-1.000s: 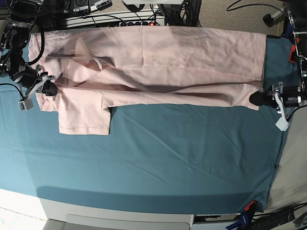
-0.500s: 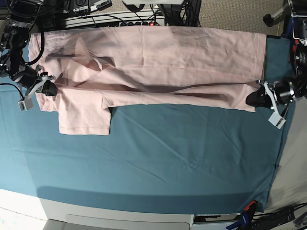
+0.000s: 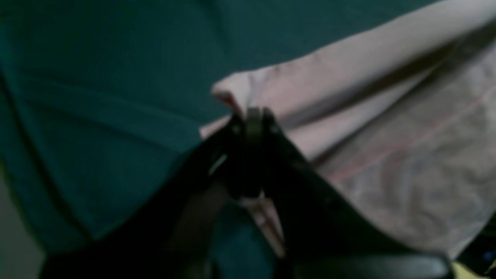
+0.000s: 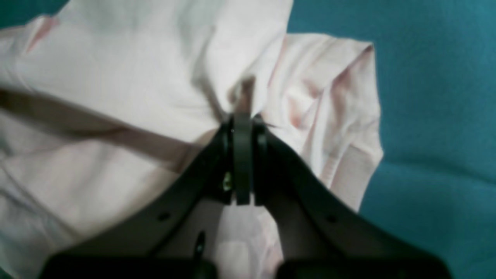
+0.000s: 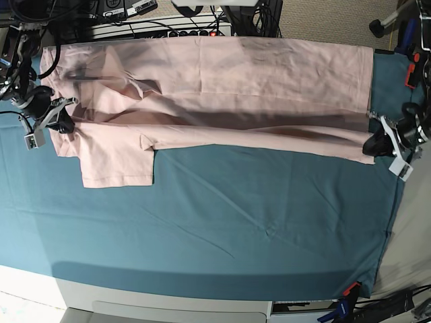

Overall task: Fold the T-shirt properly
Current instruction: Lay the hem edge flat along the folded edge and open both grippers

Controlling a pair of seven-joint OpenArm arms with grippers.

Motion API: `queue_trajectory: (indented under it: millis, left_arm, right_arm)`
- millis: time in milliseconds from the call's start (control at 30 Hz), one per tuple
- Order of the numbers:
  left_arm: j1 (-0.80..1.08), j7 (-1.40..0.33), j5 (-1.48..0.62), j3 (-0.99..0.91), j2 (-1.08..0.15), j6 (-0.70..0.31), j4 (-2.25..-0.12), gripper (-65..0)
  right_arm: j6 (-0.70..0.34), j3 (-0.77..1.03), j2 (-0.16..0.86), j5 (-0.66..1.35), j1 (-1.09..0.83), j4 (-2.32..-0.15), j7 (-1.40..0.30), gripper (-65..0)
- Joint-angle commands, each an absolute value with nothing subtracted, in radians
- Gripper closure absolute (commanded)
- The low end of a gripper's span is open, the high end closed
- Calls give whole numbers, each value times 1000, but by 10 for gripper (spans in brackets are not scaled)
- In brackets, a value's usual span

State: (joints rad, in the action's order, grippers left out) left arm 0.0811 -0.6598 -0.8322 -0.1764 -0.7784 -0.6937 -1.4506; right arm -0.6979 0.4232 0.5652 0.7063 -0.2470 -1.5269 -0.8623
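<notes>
I should let go of the T-shirt's front hem corner with my left gripper on the flat cloth halfway (image 5: 367,92) along the shirt's hem edge.
The pale pink T-shirt (image 5: 202,81) lies lengthwise along the far half of the teal table cloth (image 5: 236,222), plain side up, with one sleeve (image 5: 118,165) sticking out toward the front. A folded front edge runs taut between both grippers. My left gripper (image 5: 372,145) is at the right of the base view, shut on the shirt's hem corner (image 3: 248,93). In the left wrist view, the left gripper (image 3: 254,114) pinches that pink fabric. My right gripper (image 5: 62,124) is at the left, shut on bunched cloth near the sleeve. In the right wrist view, the right gripper (image 4: 243,116) grips the T-shirt (image 4: 116,77).
Cables and a power strip (image 5: 168,28) crowd the table's back edge behind the shirt. A red clip (image 5: 348,291) holds the cloth at the front right corner. The white table edge (image 5: 168,306) runs along the front. The cloth ends just right of the left gripper.
The left gripper has pulled outward to the right with the hem. The right gripper has shifted slightly back and left. The shirt's folded front edge now runs straighter and tauter.
</notes>
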Motion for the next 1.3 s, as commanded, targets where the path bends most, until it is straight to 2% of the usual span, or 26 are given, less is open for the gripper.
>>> queue_trajectory:
  millis: [0, 200, 367, 700, 933, 1267]
  left_arm:
    - [85, -622, -818, -186, -806, -698, -1474, 0]
    - [151, -612, -815, -187, -806, -698, -1515, 0]
    - [167, -621, -817, -187, -810, -698, -1544, 0]
    - [172, -765, -937, -187, -838, -698, -1582, 0]
    - [172, -929, -1076, -187, -840, -698, -1582, 0]
    - [173, -1059, -1139, -187, -840, -698, -1581, 0]
  right_arm:
    - [-698, 433, 593, 702, -249, -1563, -828, 0]
    - [-698, 433, 593, 649, -300, -1691, -811, 0]
    - [-698, 433, 595, 634, -305, -1697, -833, 0]
    - [-698, 433, 630, 635, -388, -1697, -847, 0]
    - [-698, 433, 629, 636, -439, -1697, -885, 0]
    - [-698, 433, 629, 642, -474, -1697, -965, 0]
